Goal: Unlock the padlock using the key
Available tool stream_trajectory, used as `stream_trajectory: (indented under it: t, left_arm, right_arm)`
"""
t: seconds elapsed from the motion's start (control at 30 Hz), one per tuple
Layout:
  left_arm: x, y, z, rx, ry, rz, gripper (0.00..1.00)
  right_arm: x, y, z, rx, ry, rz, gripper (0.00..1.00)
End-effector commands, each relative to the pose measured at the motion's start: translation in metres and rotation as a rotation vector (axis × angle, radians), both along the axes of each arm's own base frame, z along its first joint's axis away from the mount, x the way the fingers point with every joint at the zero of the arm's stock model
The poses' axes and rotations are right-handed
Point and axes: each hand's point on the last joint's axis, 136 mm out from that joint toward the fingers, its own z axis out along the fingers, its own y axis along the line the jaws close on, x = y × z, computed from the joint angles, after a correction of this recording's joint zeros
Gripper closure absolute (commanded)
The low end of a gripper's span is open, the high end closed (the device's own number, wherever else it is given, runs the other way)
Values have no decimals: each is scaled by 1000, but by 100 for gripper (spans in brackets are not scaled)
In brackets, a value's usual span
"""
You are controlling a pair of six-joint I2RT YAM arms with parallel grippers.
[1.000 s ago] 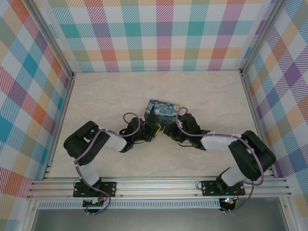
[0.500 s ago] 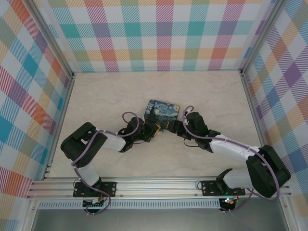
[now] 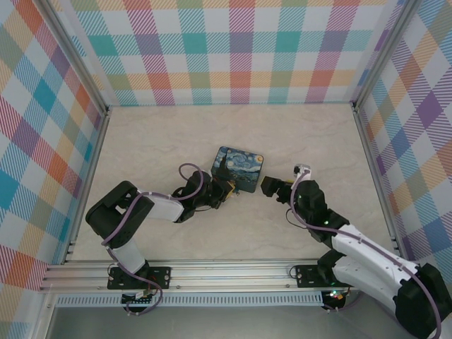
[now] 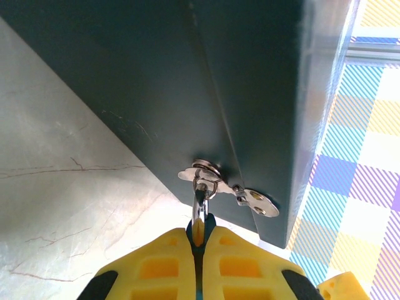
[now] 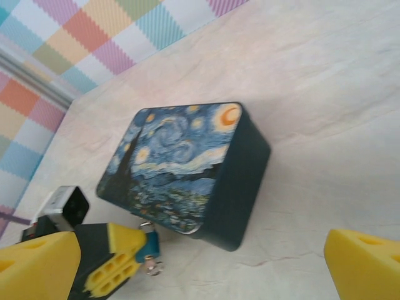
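Next, I swing my right gripper in front and pinch the key (image 5: pixel 153 268), because the padlock's end faces away from the box while my left gripper holds the padlock's body.
The padlock (image 5: pixel 152 245) is tiny, with a blue-teal body, and hangs by its thin silvery shackle (image 4: pixel 200 203) from the hasp (image 4: pixel 203 174) on the dark side of the starry-night box (image 3: pixel 239 168). My left gripper (image 4: pixel 201 228) is shut on the padlock body, its yellow fingers (image 5: pixel 115 262) pressed together at the middle of the box's near side. A small silvery key (image 5: pixel 152 269) sticks out of the padlock's end. My right gripper (image 3: pixel 272 185) stands open, to the right of the box and apart from it, with nothing between its yellow fingers (image 5: pixel 365 262).
The box (image 5: pixel 181 165) lies flat on the pale marbled table (image 3: pixel 155 148). Checked walls (image 3: pixel 240 49) and metal rails close in the back and both sides. Bare table lies right of the box and behind it.
My right gripper has opened wide and drawn back to the right, away from the padlock and box. The left gripper has kept its hold and its place.
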Motion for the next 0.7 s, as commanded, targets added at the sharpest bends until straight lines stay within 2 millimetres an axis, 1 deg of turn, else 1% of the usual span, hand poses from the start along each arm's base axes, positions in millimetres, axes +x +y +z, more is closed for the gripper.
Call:
stream_trajectory:
  t: [0.0,0.13,0.23,0.3,0.4,0.5,0.57,0.67]
  left_arm:
    - [6,-2,17,-4,-40,5,96]
    - [7,-2,18,-4,-42,7,96]
    - [7,-2,17,1,-41,6,97]
    - [7,-2,18,1,-41,6,97]
    - [8,-2,19,0,-43,7,97]
    - [8,-3,19,0,-44,7,97]
    - [8,-3,19,0,-43,8,96]
    - [10,-3,21,-3,-42,8,96]
  right_arm:
    - [3,-17,7,-47,-68,-65,0]
    - [-4,-7,2,-144,-65,44,0]
    - [-5,1,-2,-216,-46,108,0]
    - [-5,9,-3,-251,-53,153,0]
    - [-6,28,-4,-347,-85,245,0]
    - [-11,51,-11,-516,-133,356,0]
    - [-14,64,-18,-702,-208,404,0]
    - [-15,78,-29,-935,-333,446,0]
